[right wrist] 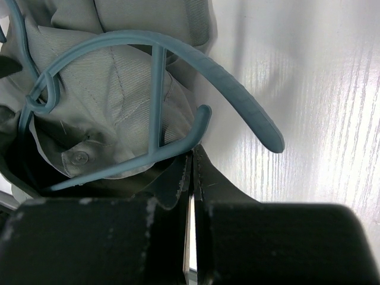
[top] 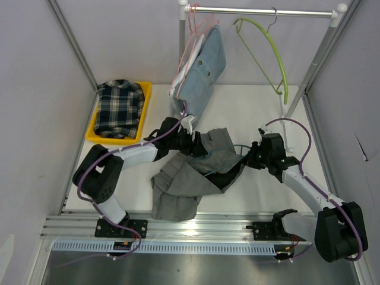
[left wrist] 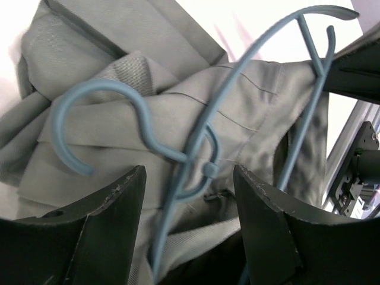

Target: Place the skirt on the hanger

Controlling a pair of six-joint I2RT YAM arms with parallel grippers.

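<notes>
The hanger is lying flat with its hook on the grey skirt. Next, my left gripper pinches the hanger's neck [left wrist: 183, 158] and tips the hanger upright.
A grey skirt [top: 184, 178] lies crumpled in the middle of the white table. A blue plastic hanger [left wrist: 261, 44] lies on top of it, with its hook toward my left arm. My left gripper [top: 199, 144] is open, and the hanger's neck and hook base sit between its fingers [left wrist: 189, 172] without being clamped. My right gripper [top: 246, 159] is shut on the edge of the skirt's waist, and the pinch shows in the right wrist view [right wrist: 193, 151]. There the hanger [right wrist: 237, 89] arches over the skirt's waistband [right wrist: 113, 89].
A yellow tray [top: 146, 89] holding a plaid shirt [top: 122, 107] stands at the back left. A clothes rail [top: 261, 10] spans the back, carrying a denim garment on pink hangers [top: 205, 65] and a bare green hanger [top: 276, 53]. Grey walls close both sides.
</notes>
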